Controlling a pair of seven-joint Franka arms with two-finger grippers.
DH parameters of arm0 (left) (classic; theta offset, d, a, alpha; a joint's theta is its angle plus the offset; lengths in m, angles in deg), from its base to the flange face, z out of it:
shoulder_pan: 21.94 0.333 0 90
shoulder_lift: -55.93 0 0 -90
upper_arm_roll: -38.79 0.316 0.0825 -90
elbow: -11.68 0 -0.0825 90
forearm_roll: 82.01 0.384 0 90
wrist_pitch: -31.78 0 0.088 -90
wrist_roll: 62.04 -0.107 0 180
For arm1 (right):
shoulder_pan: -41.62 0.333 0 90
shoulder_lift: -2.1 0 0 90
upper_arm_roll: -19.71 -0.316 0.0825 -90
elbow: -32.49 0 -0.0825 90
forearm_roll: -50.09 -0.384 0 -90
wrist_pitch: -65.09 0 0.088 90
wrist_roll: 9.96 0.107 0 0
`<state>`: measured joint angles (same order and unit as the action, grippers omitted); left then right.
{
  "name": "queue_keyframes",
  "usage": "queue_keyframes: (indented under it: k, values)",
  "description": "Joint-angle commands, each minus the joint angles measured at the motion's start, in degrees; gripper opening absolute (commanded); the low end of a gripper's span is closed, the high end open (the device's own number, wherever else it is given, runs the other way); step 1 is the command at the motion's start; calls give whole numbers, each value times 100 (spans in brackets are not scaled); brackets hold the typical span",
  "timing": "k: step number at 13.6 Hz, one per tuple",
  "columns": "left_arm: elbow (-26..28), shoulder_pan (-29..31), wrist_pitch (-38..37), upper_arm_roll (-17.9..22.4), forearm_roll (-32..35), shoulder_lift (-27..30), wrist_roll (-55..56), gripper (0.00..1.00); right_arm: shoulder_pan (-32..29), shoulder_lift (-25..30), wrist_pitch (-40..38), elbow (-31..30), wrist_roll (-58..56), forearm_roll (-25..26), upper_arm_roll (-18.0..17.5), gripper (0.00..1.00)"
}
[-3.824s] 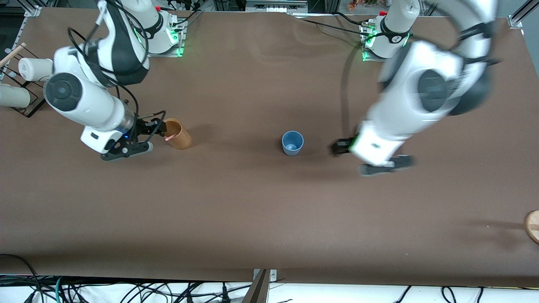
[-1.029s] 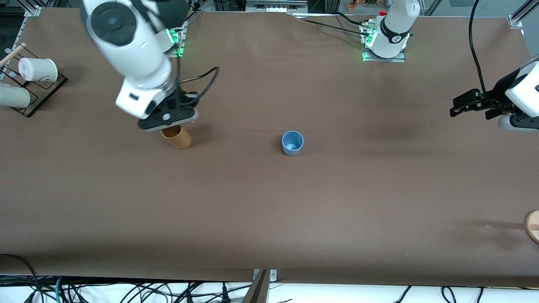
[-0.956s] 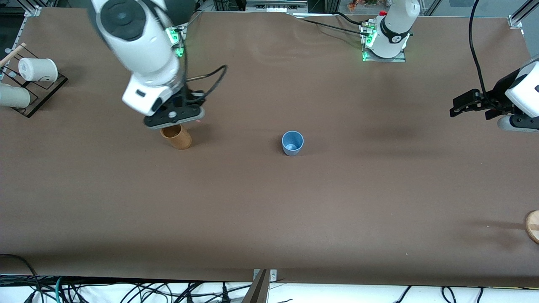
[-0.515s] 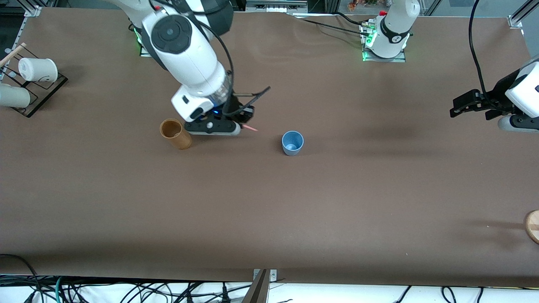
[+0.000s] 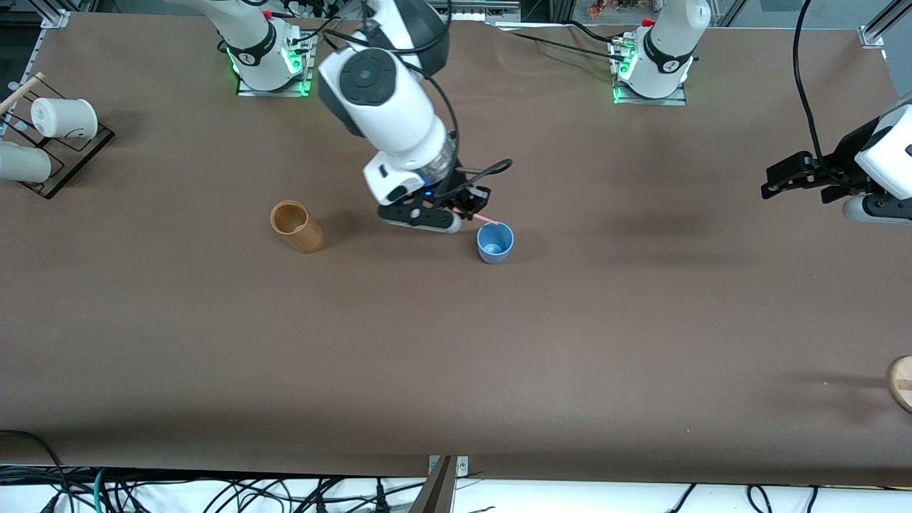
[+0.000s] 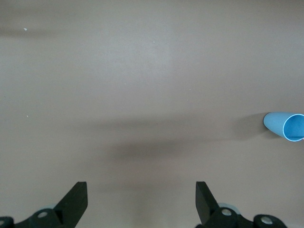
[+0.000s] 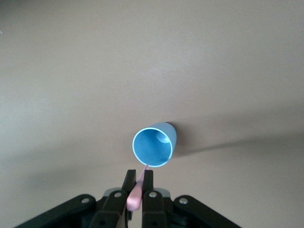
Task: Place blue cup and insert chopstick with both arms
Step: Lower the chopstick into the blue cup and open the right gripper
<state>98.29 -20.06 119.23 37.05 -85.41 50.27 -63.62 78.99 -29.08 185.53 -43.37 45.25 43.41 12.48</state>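
Observation:
Next, I let go of the pink spoon with my right gripper in the blue cup, so it leans on the rim [image 5: 484, 246] [image 7: 164, 132] facing the brown wooden cup.
The blue cup [image 5: 494, 242] stands upright at the middle of the table; it also shows in the right wrist view [image 7: 154, 146] and the left wrist view [image 6: 286, 127]. My right gripper [image 5: 467, 207] is shut on the pink spoon [image 5: 485, 218], held just above the cup on the right arm's side. In the right wrist view the gripper [image 7: 138, 179] pinches the spoon [image 7: 136, 194], whose tip points at the cup's rim. My left gripper [image 5: 780, 178] is open and empty above the left arm's end of the table; it also shows in the left wrist view [image 6: 141, 202].
A brown wooden cup [image 5: 296, 227] stands toward the right arm's end. White cups [image 5: 64, 118] sit on a black rack [image 5: 71, 160] at that end's edge, with a pale wooden stick [image 5: 20, 92]. A wooden disc [image 5: 901, 381] lies at the left arm's end, nearer the camera.
My right gripper has carried the pink spoon from the brown cup across the table to just beside the blue cup. The left arm has stayed still over the last second.

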Motion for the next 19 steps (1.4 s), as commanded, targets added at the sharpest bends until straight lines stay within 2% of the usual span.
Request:
queue_keyframes:
  k: [1, 5, 8, 10, 11, 12, 13, 17, 19]
  values:
    - [49, -3, 44, -2, 76, 47, -131, 100, 68, -142, -20, 195, 95, 307, 29, 0]
    - [49, -3, 44, -2, 85, 47, -131, 100, 252, -326, -2, 186, 113, 632, 38, 0]
    - [49, -3, 44, -2, 85, 47, -131, 100, 288, -432, -2, 186, 113, 853, 38, 12]
    - [49, 6, 44, -2, 76, 47, -131, 100, 297, -432, -2, 186, 113, 940, 38, 13]
    - [49, 6, 44, -2, 76, 47, -131, 100, 297, -450, -2, 186, 113, 941, 38, 34]
    - [49, 15, 44, -2, 76, 47, -131, 100, 297, -493, -2, 186, 122, 914, 38, 81]
    - [49, 15, 44, -2, 76, 47, -131, 100, 297, -502, 58, 186, 139, 923, 38, 100]
    - [49, 24, 44, -2, 76, 47, -131, 100, 271, -389, 42, 212, 43, 906, 47, 100]
    - [49, 24, 53, -2, 76, 47, -131, 100, 140, -108, -342, 212, -19, 879, 82, 100]
